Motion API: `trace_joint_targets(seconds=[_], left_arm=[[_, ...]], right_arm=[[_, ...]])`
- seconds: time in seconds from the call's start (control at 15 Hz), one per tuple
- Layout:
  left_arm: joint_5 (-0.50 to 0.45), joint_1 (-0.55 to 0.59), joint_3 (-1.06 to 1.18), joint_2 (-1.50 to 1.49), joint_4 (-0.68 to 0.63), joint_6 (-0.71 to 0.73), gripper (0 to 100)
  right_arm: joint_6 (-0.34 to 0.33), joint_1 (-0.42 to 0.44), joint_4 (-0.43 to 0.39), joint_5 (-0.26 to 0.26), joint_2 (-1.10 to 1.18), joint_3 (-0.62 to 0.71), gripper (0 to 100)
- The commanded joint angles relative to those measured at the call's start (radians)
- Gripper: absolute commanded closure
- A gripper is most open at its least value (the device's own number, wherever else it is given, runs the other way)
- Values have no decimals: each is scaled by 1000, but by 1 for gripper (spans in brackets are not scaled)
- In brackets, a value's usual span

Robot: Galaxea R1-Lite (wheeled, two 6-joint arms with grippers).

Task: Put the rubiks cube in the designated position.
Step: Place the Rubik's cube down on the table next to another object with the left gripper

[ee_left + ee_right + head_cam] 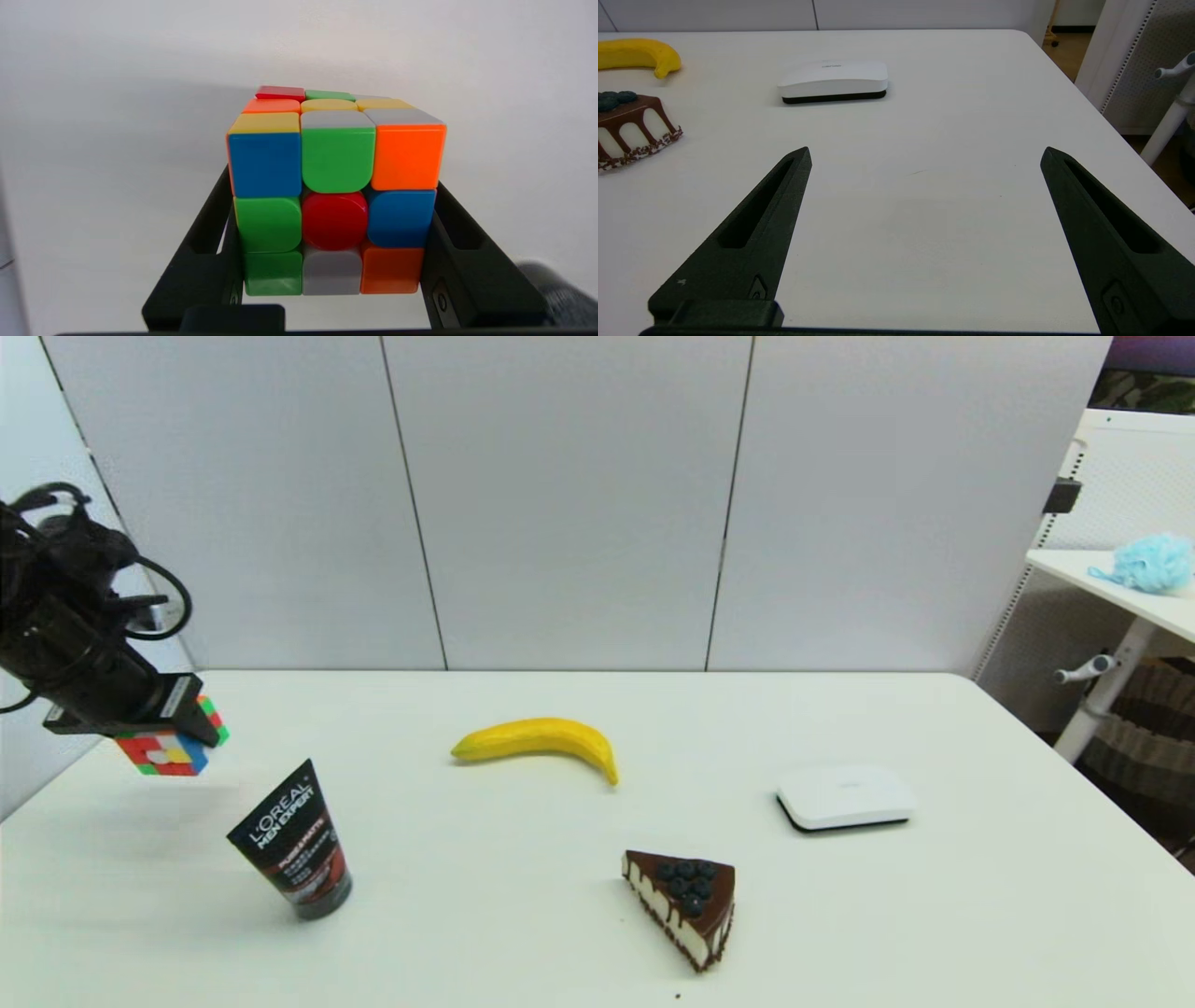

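Note:
The rubiks cube will go from my left gripper to a spot beside the black L'Oreal tube (pixel 162 894), on the side of that tube away from the cake slice.
The rubiks cube (pixel 171 750) hangs above the table's far left corner, its shadow on the white top below. My left gripper (pixel 182 733) is shut on it; in the left wrist view the two black fingers (pixel 205 242) press against both sides of the rubiks cube (pixel 334 196). My right gripper (pixel 924 154) is open above bare tabletop at the right, out of the head view, with nothing between its fingers. The designated position is plain white tabletop with no mark that I can pick out.
A black L'Oreal tube (pixel 294 840) stands tilted just in front of the cube. A yellow banana (pixel 537 740), a chocolate cake slice (pixel 686 905) and a white flat box (pixel 845 796) lie toward the middle and right. The table's left edge runs near the cube.

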Motion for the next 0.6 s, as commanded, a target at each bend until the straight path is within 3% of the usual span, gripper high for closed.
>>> trace_joint_targets(seconds=[0.07,0.6], left_arm=[[-2,-3,148,-306,7,8,100],[-18,-29,486,-498,-1,5,100]], right_arm=[[0,0,0,0,1,0,0],[2,0,0,0,1,0,0]])
